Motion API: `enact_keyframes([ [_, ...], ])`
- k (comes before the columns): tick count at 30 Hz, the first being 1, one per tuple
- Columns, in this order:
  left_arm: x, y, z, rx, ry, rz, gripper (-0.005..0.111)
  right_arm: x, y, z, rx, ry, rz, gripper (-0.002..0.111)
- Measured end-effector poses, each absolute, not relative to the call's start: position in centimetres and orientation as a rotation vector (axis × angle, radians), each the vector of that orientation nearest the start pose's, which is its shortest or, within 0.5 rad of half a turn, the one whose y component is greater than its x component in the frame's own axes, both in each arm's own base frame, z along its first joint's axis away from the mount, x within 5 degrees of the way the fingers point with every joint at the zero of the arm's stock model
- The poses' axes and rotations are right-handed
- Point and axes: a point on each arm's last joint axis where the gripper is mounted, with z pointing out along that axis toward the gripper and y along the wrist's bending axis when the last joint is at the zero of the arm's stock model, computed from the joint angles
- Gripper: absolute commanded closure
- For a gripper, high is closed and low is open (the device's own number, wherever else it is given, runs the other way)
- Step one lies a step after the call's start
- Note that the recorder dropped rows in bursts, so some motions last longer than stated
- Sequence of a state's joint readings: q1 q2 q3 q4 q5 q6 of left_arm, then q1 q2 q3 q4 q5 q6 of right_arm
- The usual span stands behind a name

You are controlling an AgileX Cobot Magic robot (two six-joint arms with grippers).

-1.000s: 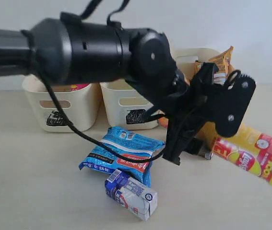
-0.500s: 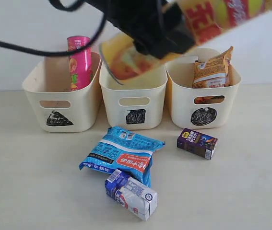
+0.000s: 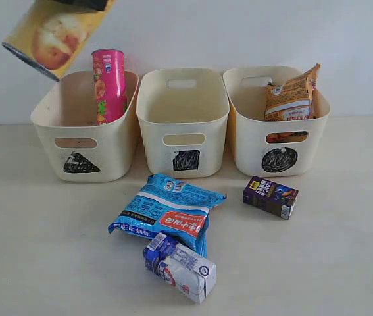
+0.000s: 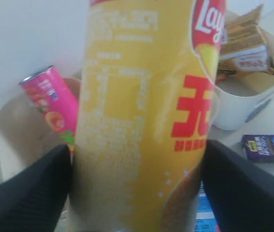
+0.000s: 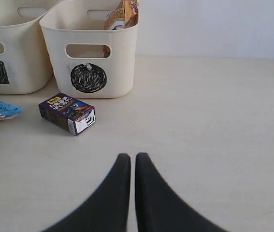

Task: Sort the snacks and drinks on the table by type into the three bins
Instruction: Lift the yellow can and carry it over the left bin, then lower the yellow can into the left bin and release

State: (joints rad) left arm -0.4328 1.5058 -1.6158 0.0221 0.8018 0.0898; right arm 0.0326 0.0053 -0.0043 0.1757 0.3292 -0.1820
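Note:
My left gripper is going to release the yellow-red chip tube inside the triangle bin (image 3: 85,124) (image 4: 29,128), so that it ends up beside the pink chip tube.
My left gripper (image 4: 137,188) is shut on the yellow-red chip tube (image 4: 141,111), which hangs tilted high above the triangle bin (image 3: 84,141); the tube (image 3: 54,33) shows at the exterior view's top left. The pink chip tube (image 3: 109,84) stands in that bin. The square bin (image 3: 183,128) looks empty. The orange-brown packet (image 3: 291,97) leans in the circle bin (image 3: 278,135). On the table lie the blue packet (image 3: 168,214), the white-and-blue carton (image 3: 181,267) and the dark purple carton (image 3: 270,196). My right gripper (image 5: 133,162) is shut and empty, back from the purple carton (image 5: 67,112) and out of the exterior view.
A pale wall (image 3: 252,33) rises right behind the three bins. Bare tabletop (image 5: 209,125) stretches to the right of the circle bin, with the table's edge at the far right.
The left arm has lifted the yellow-red tube off the table at the right, swung it up and across to the left, and now holds it above the triangle bin.

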Motion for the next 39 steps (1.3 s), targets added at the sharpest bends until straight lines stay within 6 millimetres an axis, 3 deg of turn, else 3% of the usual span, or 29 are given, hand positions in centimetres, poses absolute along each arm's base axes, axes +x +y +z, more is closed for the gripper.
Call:
enact_keyframes([
  [7, 33.9, -8.7, 41.9, 0.266, 2.135, -0.155, 0.103, 5.4, 0.7, 18.5, -0.084, 1.807, 0.063, 0.107],
  [12, 37.1, -6.9, 39.5, 0.143, 2.152, -0.187, 0.103, 5.4, 0.7, 18.5, -0.084, 1.807, 0.063, 0.107],
  [26, 44.8, -7.4, 30.9, -0.038, 2.110, -0.280, 0.103, 5.4, 0.7, 18.5, -0.084, 1.807, 0.063, 0.107],
  [34, 47.2, -7.7, 26.5, -0.096, 2.103, -0.299, 0.102, 5.4, 0.7, 18.5, -0.084, 1.807, 0.063, 0.107],
  [37, 47.6, -7.7, 25.3, -0.101, 2.119, -0.295, 0.091, 5.4, 0.7, 18.5, -0.084, 1.807, 0.063, 0.107],
  [39, 47.8, -7.7, 24.7, -0.104, 2.127, -0.295, 0.074, 5.4, 0.7, 18.5, -0.084, 1.807, 0.063, 0.107],
])
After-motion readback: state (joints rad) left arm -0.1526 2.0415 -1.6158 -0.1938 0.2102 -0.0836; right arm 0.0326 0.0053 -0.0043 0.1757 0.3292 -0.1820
